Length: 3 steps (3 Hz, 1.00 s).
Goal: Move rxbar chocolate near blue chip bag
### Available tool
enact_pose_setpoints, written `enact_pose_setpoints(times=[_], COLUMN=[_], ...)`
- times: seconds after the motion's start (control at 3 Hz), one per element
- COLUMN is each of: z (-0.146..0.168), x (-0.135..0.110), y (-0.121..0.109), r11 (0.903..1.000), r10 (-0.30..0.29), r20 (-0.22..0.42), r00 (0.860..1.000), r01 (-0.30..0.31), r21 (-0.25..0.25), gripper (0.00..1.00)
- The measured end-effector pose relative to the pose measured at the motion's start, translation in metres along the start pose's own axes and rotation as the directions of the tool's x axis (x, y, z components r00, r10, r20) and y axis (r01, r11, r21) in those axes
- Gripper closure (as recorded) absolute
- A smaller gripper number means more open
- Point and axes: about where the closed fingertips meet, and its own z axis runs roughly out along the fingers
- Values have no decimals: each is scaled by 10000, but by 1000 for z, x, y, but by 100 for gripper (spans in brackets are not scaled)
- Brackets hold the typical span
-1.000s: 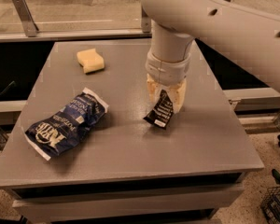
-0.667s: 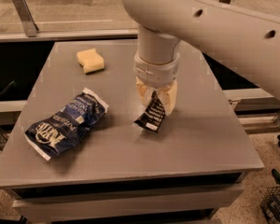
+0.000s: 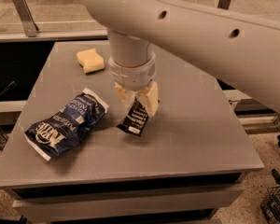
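I will release the rxbar chocolate on the table (image 3: 112,115), right up against the upper end of the blue chip bag.
The rxbar chocolate (image 3: 134,119), a small black wrapper with white text lines, hangs tilted from my gripper (image 3: 136,101), which is shut on its upper end. The bar's lower end is just above or barely touching the grey table (image 3: 191,129). The blue chip bag (image 3: 65,124), large, crinkled and dark blue with white lettering, lies on the table's left half, a short gap to the left of the bar. My white arm comes down from the upper right.
A pale yellow sponge (image 3: 90,60) lies at the table's back left. A metal rail and post (image 3: 24,14) run behind the table. A dark basket (image 3: 276,204) sits on the floor at the lower right.
My gripper has carried the rxbar chocolate leftward across the table, from right of centre to close beside the blue chip bag. The bag and sponge have not moved.
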Motion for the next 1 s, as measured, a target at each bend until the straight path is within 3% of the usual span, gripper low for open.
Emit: enact_pose_setpoints(times=[1.0], z=[-5], x=[-27], y=[-56], r11=[9975], r10=[-686], r20=[-125], r00=[9976], r01=[684], r21=[-171], gripper=[100])
